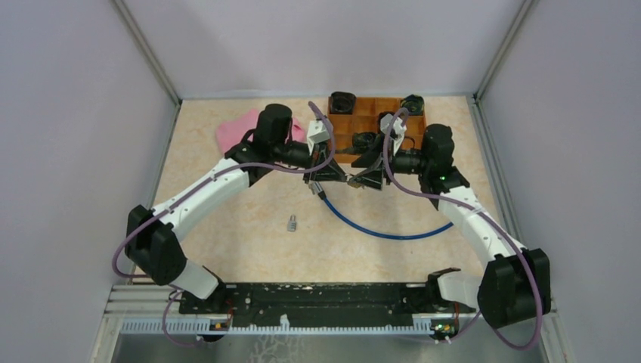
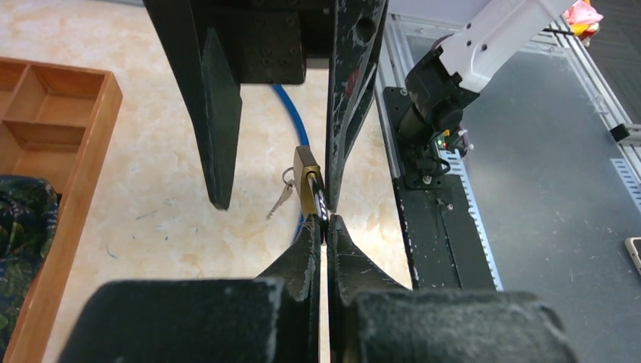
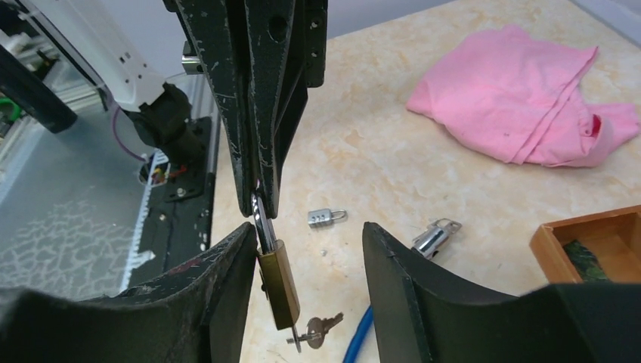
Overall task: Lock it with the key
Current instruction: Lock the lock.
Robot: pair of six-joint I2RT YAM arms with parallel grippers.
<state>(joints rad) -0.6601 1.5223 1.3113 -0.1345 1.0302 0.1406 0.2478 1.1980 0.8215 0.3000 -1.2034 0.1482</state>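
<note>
The padlock's brass body is between my right gripper's fingers, so next my right gripper takes the key (image 3: 297, 340) below it and pulls it out.
A brass padlock (image 3: 280, 291) hangs in the air between the two grippers, with a key (image 3: 321, 330) stuck in its underside and a second key on the ring. My left gripper (image 2: 325, 221) is shut on the padlock's steel shackle (image 3: 261, 215) and holds it from above. My right gripper (image 3: 307, 225) is open, its jaws either side of the brass body, and the left finger (image 3: 227, 280) is against or very close to it. In the left wrist view the padlock (image 2: 306, 185) and key (image 2: 281, 198) show edge-on. From the top, the grippers (image 1: 330, 180) (image 1: 361, 181) meet mid-table.
A blue cable (image 1: 385, 231) with a silver lock head (image 3: 435, 236) lies under the grippers. A small silver combination padlock (image 1: 292, 223) lies nearer the front. A pink cloth (image 1: 240, 128) is at the back left, and a wooden compartment tray (image 1: 378, 113) at the back.
</note>
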